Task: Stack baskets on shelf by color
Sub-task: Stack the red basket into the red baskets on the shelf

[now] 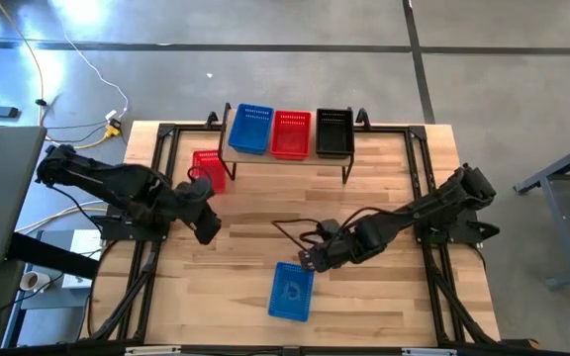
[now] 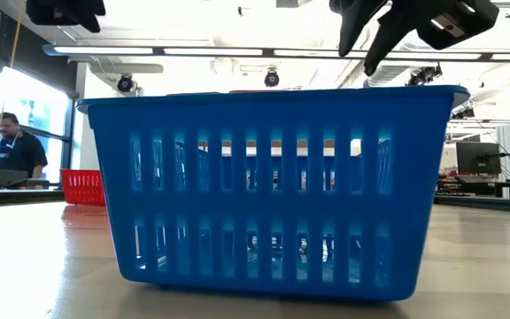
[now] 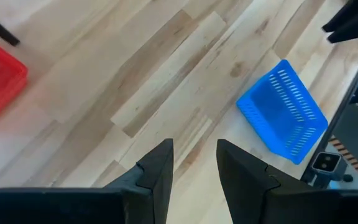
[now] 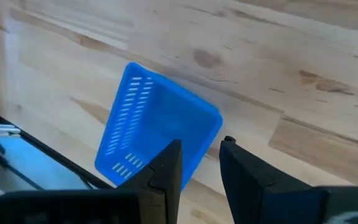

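Note:
The tabletop red basket's near rim (image 1: 217, 191) (image 3: 6, 98), the one facing the front blue basket, is next for my left gripper, which should go there and close on it.
On the shelf (image 1: 305, 160) at the table's far side stand a blue basket (image 1: 252, 129), a red one (image 1: 291, 133) and a black one (image 1: 333, 132), side by side. Another red basket (image 1: 208, 170) sits on the tabletop left of the shelf. A second blue basket (image 1: 291, 291) rests on its bottom near the front edge. My right gripper (image 4: 201, 165) hangs open just above that basket's far rim, touching nothing. My left gripper (image 3: 194, 168) is open over bare wood at the left, between the red and blue baskets on the table.
Black frame rails (image 1: 166, 138) run along the table's sides. A dark cable (image 1: 290, 229) hangs in the air behind my right gripper. Bare wood lies between the shelf and the front blue basket. A person (image 2: 11, 146) sits beyond the table's left side.

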